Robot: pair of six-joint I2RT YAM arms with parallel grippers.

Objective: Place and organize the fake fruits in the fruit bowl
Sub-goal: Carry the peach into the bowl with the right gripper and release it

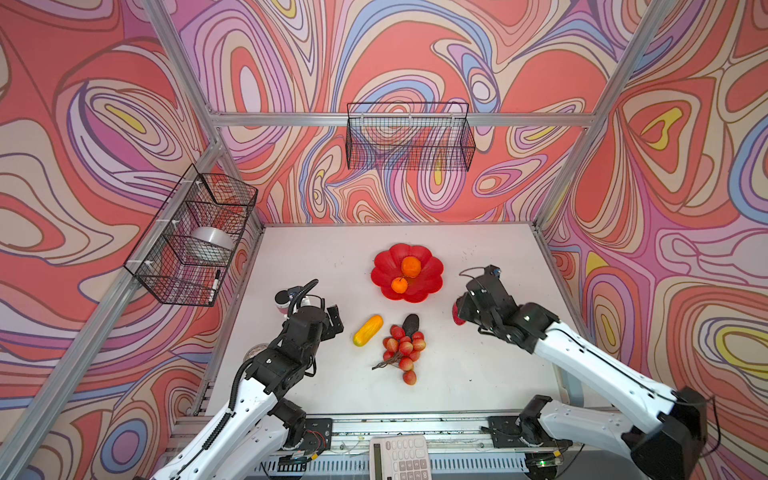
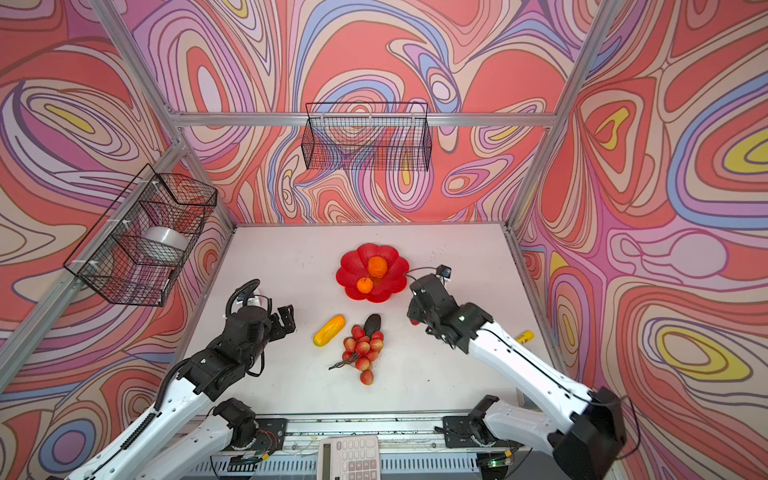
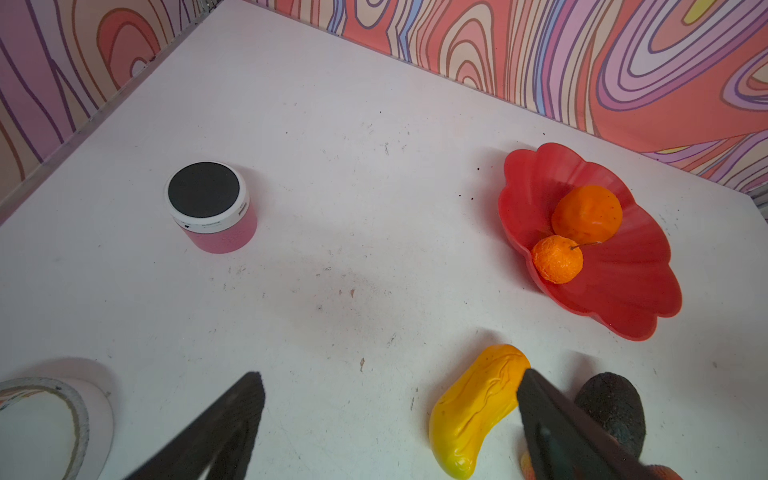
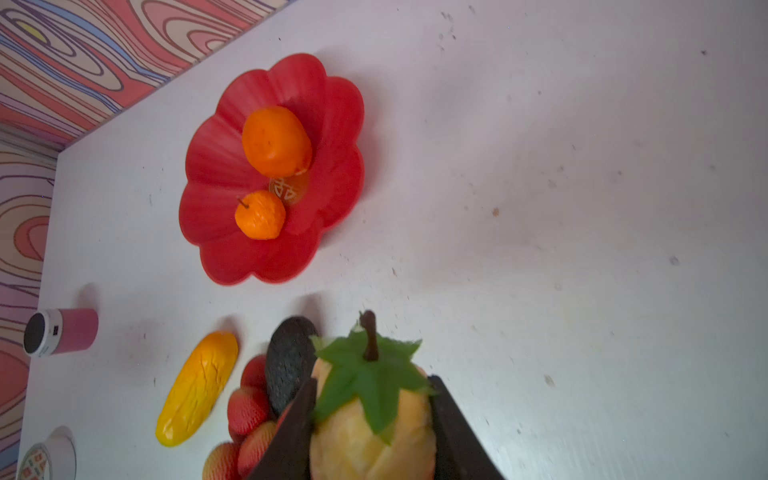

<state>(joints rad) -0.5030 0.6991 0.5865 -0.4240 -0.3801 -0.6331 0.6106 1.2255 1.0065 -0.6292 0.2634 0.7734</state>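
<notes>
The strawberry-like fruit is to go beside the smaller orange in the red fruit bowl (image 1: 415, 288) (image 4: 298, 220). My right gripper needs to set it down there.
The red flower-shaped fruit bowl (image 1: 384, 262) (image 2: 353, 262) (image 3: 623, 291) (image 4: 332, 124) holds a larger orange (image 1: 411, 266) (image 4: 276, 141) and a smaller orange (image 1: 400, 285) (image 4: 259, 216). Nearer the front lie a yellow elongated fruit (image 1: 368, 330) (image 3: 473, 411), a dark oval fruit (image 1: 411, 323) (image 4: 289, 365) and a red berry cluster (image 1: 403, 351) (image 4: 249, 407). My right gripper (image 1: 459, 309) (image 4: 372, 382) is shut on a strawberry-like fruit (image 1: 457, 316) (image 4: 370, 436) with a green leaf cap, right of the bowl and well above the table. My left gripper (image 1: 336, 319) (image 3: 390, 376) stands open and empty, left of the yellow fruit.
A pink speaker (image 1: 282, 301) (image 3: 212, 205) and a tape roll (image 3: 50, 424) sit at the table's left. Black wire baskets hang on the back wall (image 1: 409, 137) and the left wall (image 1: 195, 237). A calculator (image 1: 399, 457) lies at the front edge.
</notes>
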